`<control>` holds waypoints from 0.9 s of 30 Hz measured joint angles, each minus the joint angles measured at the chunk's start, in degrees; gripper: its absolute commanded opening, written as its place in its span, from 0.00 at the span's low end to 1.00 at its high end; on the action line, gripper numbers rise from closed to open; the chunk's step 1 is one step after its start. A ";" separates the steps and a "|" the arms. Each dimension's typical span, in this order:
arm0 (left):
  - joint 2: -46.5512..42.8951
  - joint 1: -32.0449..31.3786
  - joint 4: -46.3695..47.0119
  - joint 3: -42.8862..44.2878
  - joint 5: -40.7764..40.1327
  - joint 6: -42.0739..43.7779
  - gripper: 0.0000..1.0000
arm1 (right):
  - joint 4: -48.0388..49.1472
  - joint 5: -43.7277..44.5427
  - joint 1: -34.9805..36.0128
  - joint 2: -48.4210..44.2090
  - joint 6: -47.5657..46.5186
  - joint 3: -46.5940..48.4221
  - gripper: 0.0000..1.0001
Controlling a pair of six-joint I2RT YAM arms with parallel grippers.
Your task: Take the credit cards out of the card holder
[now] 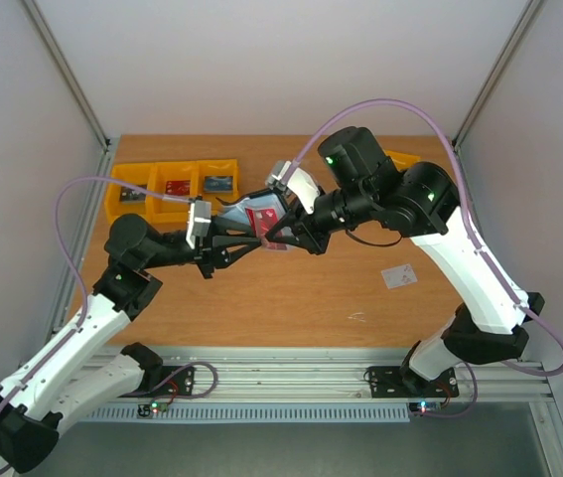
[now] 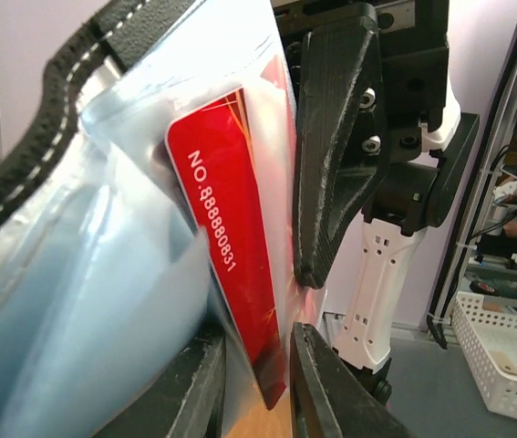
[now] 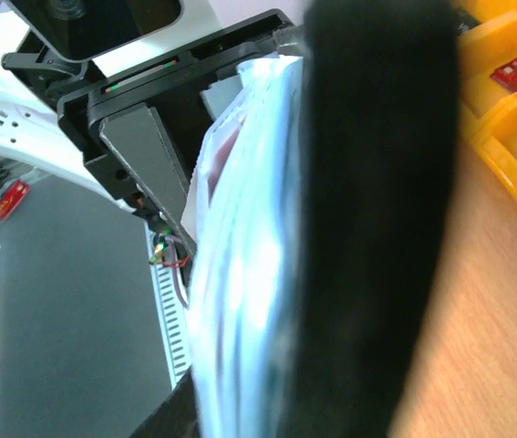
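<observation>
I should open my right gripper and take the card holder nearer its edge (image 1: pixel 283 203), because my right gripper's finger is pressing the clear pocket beside the red credit card.
The card holder (image 1: pixel 244 211) hangs open in the air between both arms, black stitched edge (image 2: pixel 57 109) outside, pale blue sleeves (image 3: pixel 249 274) inside. A bright red credit card (image 2: pixel 231 265) sticks partway out of a clear pocket. My left gripper (image 2: pixel 258 388) straddles its lower corner with the jaws narrow, a thin gap showing on each side. From the right, my right gripper (image 1: pixel 279 235) is shut on the holder's edge, one black finger (image 2: pixel 331 164) pressing beside the red card. A whitish card (image 1: pixel 399 276) lies flat on the table to the right.
A row of yellow bins (image 1: pixel 174 185) with small items stands at the back left of the wooden table (image 1: pixel 291 298). Another yellow bin (image 1: pixel 405 159) peeks out behind the right arm. White walls enclose the table on three sides.
</observation>
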 measured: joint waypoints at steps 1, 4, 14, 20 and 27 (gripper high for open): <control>0.09 0.11 -0.02 0.17 0.09 -0.07 0.20 | 0.42 0.13 0.00 0.00 0.02 -0.20 0.01; 0.13 0.42 0.00 0.42 -0.35 -0.33 0.13 | 2.95 1.16 0.02 -0.66 0.15 -1.90 0.01; -0.57 1.20 -0.20 0.42 -2.29 -2.25 0.00 | 5.66 2.71 -0.28 -0.79 0.52 -2.84 0.13; -1.68 0.94 -0.55 0.20 -3.06 -2.56 0.00 | 10.40 0.74 -1.38 -2.27 1.36 -6.86 0.40; -1.84 0.11 -0.90 -0.42 -3.98 -2.01 0.00 | 15.87 -1.75 -4.02 -5.92 2.84 -14.14 0.33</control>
